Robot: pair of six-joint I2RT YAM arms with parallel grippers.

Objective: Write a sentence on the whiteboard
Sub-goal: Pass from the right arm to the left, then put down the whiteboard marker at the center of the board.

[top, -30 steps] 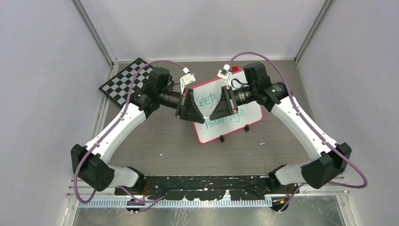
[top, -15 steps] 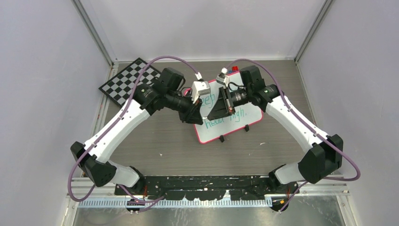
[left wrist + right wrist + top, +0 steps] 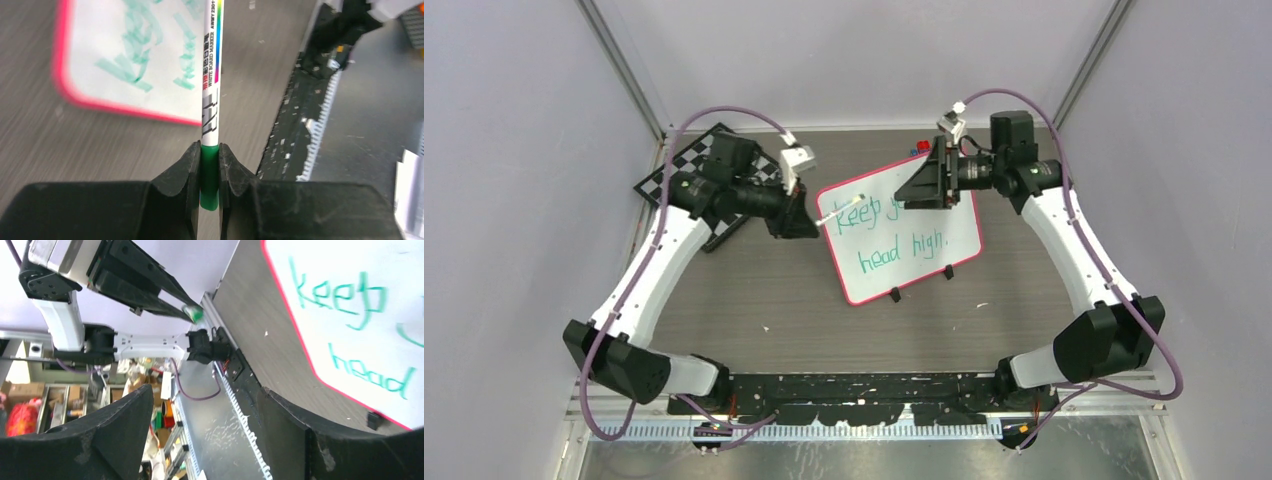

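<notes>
I need to use my left gripper to set the white marker down on the bare table (image 3: 735,277) in front of the near corner of the chessboard.
The whiteboard (image 3: 914,262) lies tilted on the table's middle, pink-rimmed. The sentence (image 3: 894,250) in green marker runs over two lines: "keep" with the rest hidden under my right gripper, then "head high." My left gripper (image 3: 809,221) hovers just left of the board's upper-left corner, shut on the green end of a white marker (image 3: 831,214) that points at the board. From the left wrist, the marker (image 3: 212,75) stands clamped between the fingers (image 3: 180,170), the whiteboard (image 3: 100,45) beyond. My right gripper (image 3: 911,190) hangs over the board's top, open and holding nothing. The right wrist view shows its fingers (image 3: 100,435) wide apart beside the whiteboard (image 3: 350,300).
A black-and-white chessboard (image 3: 686,165) lies at the back left, partly under the left arm. A small red and blue item (image 3: 921,148) sits behind the whiteboard. Two black feet (image 3: 895,295) stick out at the whiteboard's near edge. Grey walls close in on both sides.
The two grippers met over the board's top left; they have drawn apart. The left swung left with the marker. The right pulled back to the right and opened.
</notes>
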